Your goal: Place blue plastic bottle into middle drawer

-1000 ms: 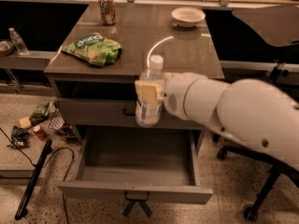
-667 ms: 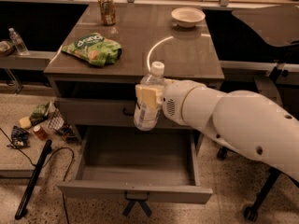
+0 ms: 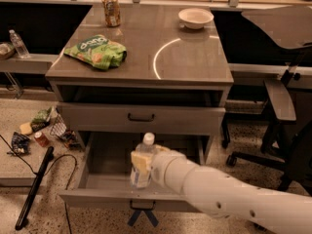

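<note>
Next, I release the plastic bottle on the middle drawer's grey bottom (image 3: 147, 169), behind the front panel's handle.
The clear plastic bottle (image 3: 146, 147) is upright, white cap on top, held at the open drawer (image 3: 105, 198). My gripper (image 3: 141, 163) is shut around the bottle's body and holds it from the right, on a white arm that reaches in from the lower right. The bottle's lower part shows just behind the drawer's front panel. I cannot tell whether its base touches the drawer floor. The drawer's grey inside shows to the left of and behind the bottle.
The shut upper drawer (image 3: 141, 117) with a black handle is just above. On the cabinet top lie a green chip bag (image 3: 97, 50), a soda can (image 3: 111, 9) and a white bowl (image 3: 196, 17). A chair (image 3: 282, 101) stands right. Litter (image 3: 43, 130) and a black rod (image 3: 34, 189) lie left.
My gripper has carried the bottle down from in front of the upper drawer to the open middle drawer. The bottle has stayed upright.
</note>
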Robot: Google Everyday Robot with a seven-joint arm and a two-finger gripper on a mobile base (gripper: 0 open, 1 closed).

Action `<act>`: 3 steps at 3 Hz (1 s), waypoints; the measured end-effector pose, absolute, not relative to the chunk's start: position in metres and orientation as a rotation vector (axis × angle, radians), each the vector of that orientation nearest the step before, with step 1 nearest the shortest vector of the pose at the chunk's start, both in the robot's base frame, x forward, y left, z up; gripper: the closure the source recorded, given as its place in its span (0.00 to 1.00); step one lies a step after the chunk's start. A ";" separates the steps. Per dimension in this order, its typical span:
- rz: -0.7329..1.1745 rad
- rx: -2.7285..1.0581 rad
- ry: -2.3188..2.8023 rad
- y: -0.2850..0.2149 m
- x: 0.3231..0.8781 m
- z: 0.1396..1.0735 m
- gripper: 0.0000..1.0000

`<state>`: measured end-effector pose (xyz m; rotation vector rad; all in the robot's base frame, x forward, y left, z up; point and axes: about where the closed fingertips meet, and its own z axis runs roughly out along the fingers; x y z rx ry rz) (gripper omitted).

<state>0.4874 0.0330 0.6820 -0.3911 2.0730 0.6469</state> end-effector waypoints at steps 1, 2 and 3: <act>0.626 -0.339 2.103 0.043 0.489 0.600 1.00; 0.526 -0.225 1.951 0.027 0.555 0.588 1.00; 0.447 -0.175 1.849 0.011 0.594 0.590 1.00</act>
